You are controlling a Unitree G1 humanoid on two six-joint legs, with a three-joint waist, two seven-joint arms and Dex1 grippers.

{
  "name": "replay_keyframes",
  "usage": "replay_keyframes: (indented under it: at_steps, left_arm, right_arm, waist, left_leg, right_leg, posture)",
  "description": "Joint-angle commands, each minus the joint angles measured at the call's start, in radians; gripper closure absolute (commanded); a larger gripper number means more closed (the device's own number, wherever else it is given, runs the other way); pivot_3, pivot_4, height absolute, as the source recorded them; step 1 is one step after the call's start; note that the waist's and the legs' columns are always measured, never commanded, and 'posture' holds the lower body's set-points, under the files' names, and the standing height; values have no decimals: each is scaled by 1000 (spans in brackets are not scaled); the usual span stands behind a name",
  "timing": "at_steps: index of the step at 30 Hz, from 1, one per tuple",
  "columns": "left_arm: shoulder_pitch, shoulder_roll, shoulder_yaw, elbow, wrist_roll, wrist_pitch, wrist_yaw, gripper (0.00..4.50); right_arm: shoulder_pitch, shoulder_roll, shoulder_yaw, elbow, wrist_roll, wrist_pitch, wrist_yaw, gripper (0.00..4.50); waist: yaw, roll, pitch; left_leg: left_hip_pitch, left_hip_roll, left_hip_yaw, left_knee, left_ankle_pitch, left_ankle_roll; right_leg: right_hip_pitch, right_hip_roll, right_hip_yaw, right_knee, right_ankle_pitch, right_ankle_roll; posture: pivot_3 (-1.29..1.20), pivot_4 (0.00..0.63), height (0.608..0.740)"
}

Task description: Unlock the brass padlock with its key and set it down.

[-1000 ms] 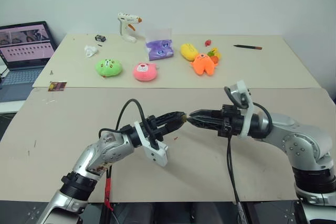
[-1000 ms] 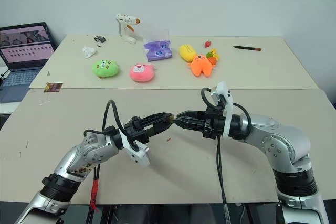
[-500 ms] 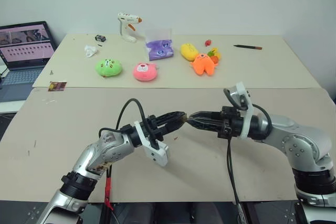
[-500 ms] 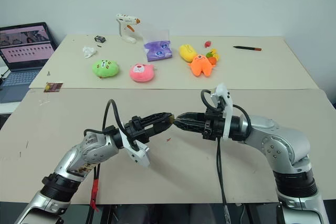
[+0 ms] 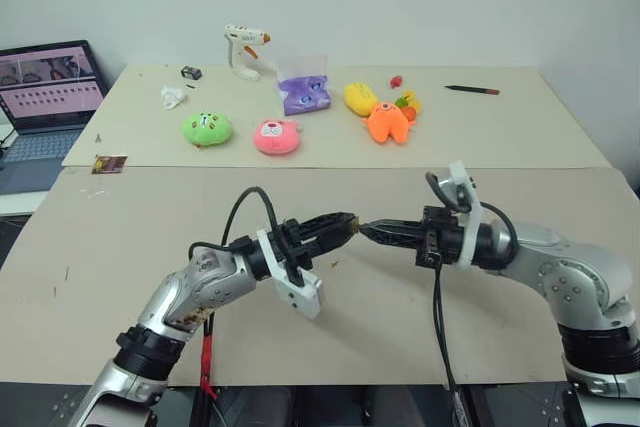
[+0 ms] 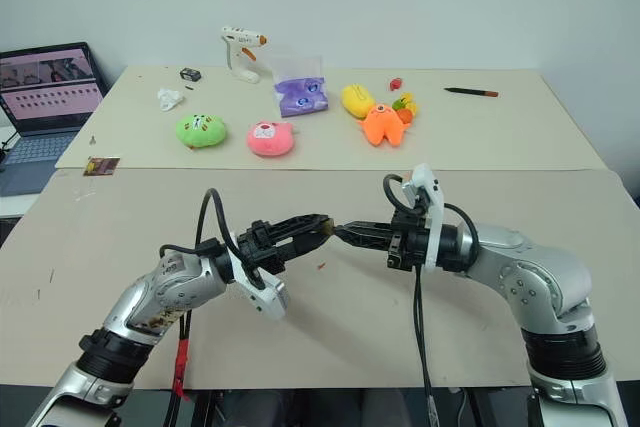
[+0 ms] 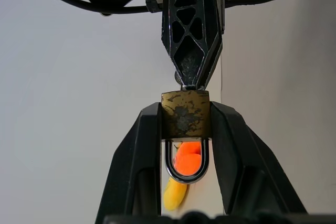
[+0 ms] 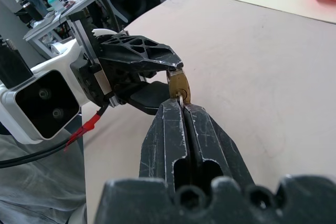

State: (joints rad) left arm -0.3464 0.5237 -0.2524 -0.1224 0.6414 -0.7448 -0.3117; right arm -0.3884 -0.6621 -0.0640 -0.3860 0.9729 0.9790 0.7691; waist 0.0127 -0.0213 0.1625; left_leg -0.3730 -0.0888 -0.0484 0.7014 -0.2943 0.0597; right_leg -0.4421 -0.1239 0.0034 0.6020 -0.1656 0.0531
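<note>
I will take the brass padlock's body (image 7: 185, 114) with my right gripper before my left gripper takes the shackle, because the silvery shackle points back between my left gripper's fingers.
The brass padlock (image 7: 185, 114) is clamped by its sides in my left gripper (image 5: 345, 224), held above the near table with its silvery shackle (image 7: 187, 174) pointing back toward the wrist. My right gripper (image 5: 368, 229) meets it tip to tip from the right, its fingers (image 8: 167, 124) pressed together. A thin silvery key (image 8: 180, 98) sticks out of the right gripper's tips into the bottom of the padlock (image 8: 179, 84). Most of the key is hidden between the fingers.
The far table (image 5: 520, 132) carries a green plush (image 5: 206, 129), a pink plush (image 5: 276, 136), an orange plush (image 5: 387, 123), a purple packet (image 5: 305, 94), a glue gun (image 5: 243, 51) and a pen (image 5: 472, 90). A laptop (image 5: 45, 97) stands at the left.
My right gripper's fingers have closed from partly open to shut at the padlock's bottom. Both arms and the padlock have stayed in place.
</note>
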Motion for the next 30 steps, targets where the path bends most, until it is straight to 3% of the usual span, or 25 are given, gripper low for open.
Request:
replay_keyframes:
  at_steps: [1,8,12,15,18,20,24,25,30]
  left_arm:
    - [-44,16,30,-34,151,-63,135,3673]
    - [-88,41,62,-47,331,-126,377,3673]
    - [-92,42,55,-43,371,-111,422,3673]
    - [-73,26,35,-2,306,-81,376,3673]
    - [-38,16,-7,50,125,-13,212,3673]
    - [7,24,-40,52,-25,40,88,3673]
    - [68,31,-53,30,-135,89,-2,3673]
    - [71,34,-54,35,-146,85,-12,3673]
    - [66,45,-50,61,-171,62,-36,3673]
  right_arm:
    - [-41,16,-36,-26,111,68,-34,4471]
    - [-100,134,-85,37,434,210,-322,4471]
    - [-117,165,-83,91,559,221,-493,4471]
    - [-118,126,-57,42,484,218,-461,4471]
    - [-95,59,9,-80,290,119,-332,4471]
    - [-78,56,-2,-121,299,88,-265,4471]
    - [-44,8,28,-151,236,79,-165,4471]
    - [-36,0,32,-151,223,74,-148,3871]
    - [-9,-51,36,-117,141,48,-59,2311]
  waist:
    - [-1,0,0]
    - [0,0,0]
    - [0,0,0]
    - [0,0,0]
    - [0,0,0]
    - [-2,0,0]
    - [-6,0,0]
    - [-6,0,0]
    - [-2,0,0]
  left_leg:
    - [0,0,0,0,0,0]
    - [0,0,0,-3,1,-1]
    - [0,0,0,-5,1,-1]
    - [0,-1,0,-5,1,-1]
    - [-1,-1,0,-5,1,-1]
    - [-3,-1,0,-5,1,-1]
    - [-11,-1,1,-3,6,-10]
    - [-11,-1,1,-2,6,-10]
    - [-9,-1,1,-1,2,-3]
  right_leg:
    - [0,0,0,0,0,0]
    - [-1,0,0,0,0,0]
    - [-2,-1,0,0,0,0]
    - [-3,-1,0,0,0,0]
    - [-4,-1,0,1,0,0]
    - [-8,-1,0,3,0,0]
    - [-16,-1,1,8,0,0]
    - [-15,-1,1,7,0,0]
    - [-13,-1,1,7,0,0]
  posture:
    - [0,150,740]
    - [0,150,740]
    - [0,150,740]
    - [0,150,740]
    - [0,150,740]
    - [0,150,740]
    - [0,150,740]
    - [0,150,740]
    - [0,150,740]
